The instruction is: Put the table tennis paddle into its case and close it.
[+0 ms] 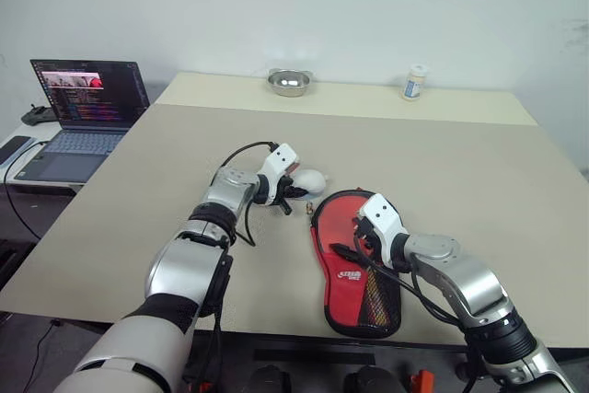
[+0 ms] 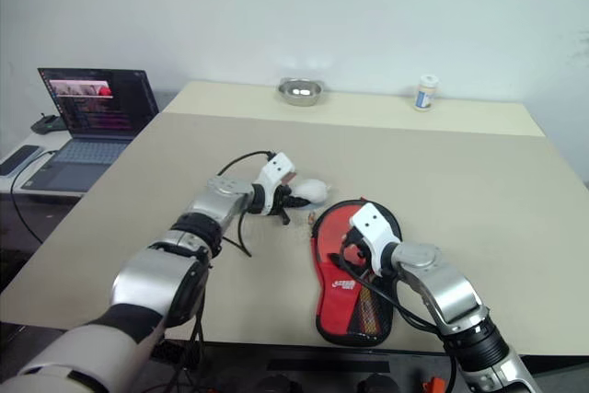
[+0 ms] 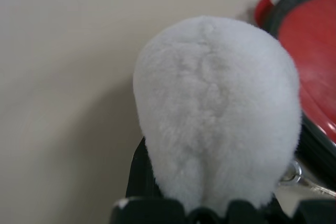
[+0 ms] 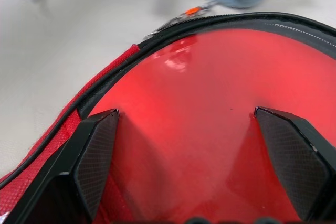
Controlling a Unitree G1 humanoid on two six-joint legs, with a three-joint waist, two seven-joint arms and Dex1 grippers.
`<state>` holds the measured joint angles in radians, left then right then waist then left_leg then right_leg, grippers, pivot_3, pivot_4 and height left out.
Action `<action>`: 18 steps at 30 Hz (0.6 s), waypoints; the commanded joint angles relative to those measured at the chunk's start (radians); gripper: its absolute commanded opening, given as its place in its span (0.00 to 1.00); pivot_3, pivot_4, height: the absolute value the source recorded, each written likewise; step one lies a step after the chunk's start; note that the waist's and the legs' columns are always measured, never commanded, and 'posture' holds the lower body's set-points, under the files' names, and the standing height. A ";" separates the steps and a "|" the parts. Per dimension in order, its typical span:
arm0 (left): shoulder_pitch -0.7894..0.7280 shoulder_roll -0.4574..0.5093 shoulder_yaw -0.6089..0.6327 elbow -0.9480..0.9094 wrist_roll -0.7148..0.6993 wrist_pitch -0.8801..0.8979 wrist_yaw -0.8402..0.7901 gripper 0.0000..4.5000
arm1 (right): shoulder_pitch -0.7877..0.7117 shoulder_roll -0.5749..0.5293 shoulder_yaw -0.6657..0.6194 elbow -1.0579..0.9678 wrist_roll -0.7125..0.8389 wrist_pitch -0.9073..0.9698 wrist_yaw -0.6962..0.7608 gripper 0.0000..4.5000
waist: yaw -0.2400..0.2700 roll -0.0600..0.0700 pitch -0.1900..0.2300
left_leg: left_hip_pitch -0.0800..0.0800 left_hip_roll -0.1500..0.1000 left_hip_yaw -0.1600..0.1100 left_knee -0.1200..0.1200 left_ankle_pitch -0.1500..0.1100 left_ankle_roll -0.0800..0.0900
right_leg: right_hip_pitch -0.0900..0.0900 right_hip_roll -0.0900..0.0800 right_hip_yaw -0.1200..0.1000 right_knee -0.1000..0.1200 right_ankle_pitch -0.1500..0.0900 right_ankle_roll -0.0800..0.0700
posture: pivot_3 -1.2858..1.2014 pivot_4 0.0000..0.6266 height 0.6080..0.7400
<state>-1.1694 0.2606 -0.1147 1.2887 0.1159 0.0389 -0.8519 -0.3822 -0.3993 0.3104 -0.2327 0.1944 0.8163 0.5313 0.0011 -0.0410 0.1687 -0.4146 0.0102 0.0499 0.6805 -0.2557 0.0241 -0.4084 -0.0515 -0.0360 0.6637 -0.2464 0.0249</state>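
Observation:
Next, I let go of the white pom-pom with my left gripper on the bare table [image 1: 421,206] next to the case, just past my right gripper.
The case [image 1: 363,294] lies on the table, red logo-and-mesh side up, handle end toward the near edge. Its black zipped rim [image 4: 113,77] curves around the glossy red face of the table tennis paddle [image 4: 210,77], which lies in the round end; the handle is hidden. My right gripper [image 4: 186,114] is open just over that red face, its fingertips [image 4: 100,129] wide apart with nothing between them. My left gripper [image 1: 296,188] is shut on a white fluffy pom-pom [image 3: 218,108] just beyond the case's round end, beside a small metal ring [image 3: 292,173].
An open laptop [image 1: 87,103] and a phone [image 1: 14,148] sit on a side table at the left. A metal bowl [image 1: 289,82] and a white bottle [image 1: 415,82] stand at the table's far edge. The case lies near the front edge.

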 commanded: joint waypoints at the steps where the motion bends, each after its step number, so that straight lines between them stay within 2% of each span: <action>1: -0.077 -0.034 0.005 0.015 0.028 0.012 0.141 0.07 | 0.042 -0.012 0.076 0.042 -0.010 0.063 0.034 1.00 | -0.002 0.000 0.000 | 0.000 0.000 0.000 0.000 0.000 0.000 | 0.000 0.000 0.000 0.000 0.000 0.000 | 0.52 0.24 1.00; 11: -0.199 -0.126 -0.084 0.070 0.197 -0.058 0.437 0.07 | 0.068 -0.025 0.117 0.053 -0.022 0.095 0.069 1.00 | -0.003 0.000 -0.001 | 0.000 0.000 -0.001 0.000 0.000 0.000 | 0.000 0.000 -0.001 0.000 0.000 0.000 | 0.52 0.24 1.00; 16: -0.252 -0.180 -0.070 0.080 0.223 -0.088 0.505 0.07 | 0.084 -0.031 0.123 0.044 -0.016 0.112 0.074 1.00 | -0.002 0.000 -0.001 | 0.000 0.000 -0.001 0.000 0.000 0.000 | 0.000 -0.001 -0.001 -0.001 0.000 0.000 | 0.52 0.24 1.00; 18: -0.275 -0.223 -0.104 0.083 0.264 -0.123 0.520 0.07 | 0.098 -0.032 0.128 0.055 -0.015 0.117 0.076 1.00 | -0.002 0.000 -0.001 | 0.000 0.000 -0.001 -0.001 0.000 0.000 | 0.000 -0.001 -0.002 -0.001 0.000 0.000 | 0.52 0.24 1.00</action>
<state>-1.3752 0.0591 -0.2012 1.4047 0.3543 -0.0277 -0.3757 -0.3682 -0.4116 0.3375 -0.2662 0.1795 0.8231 0.5704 -0.0010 -0.0412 0.1679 -0.4145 0.0097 0.0492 0.6799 -0.2558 0.0239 -0.4079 -0.0525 -0.0377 0.6631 -0.2466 0.0251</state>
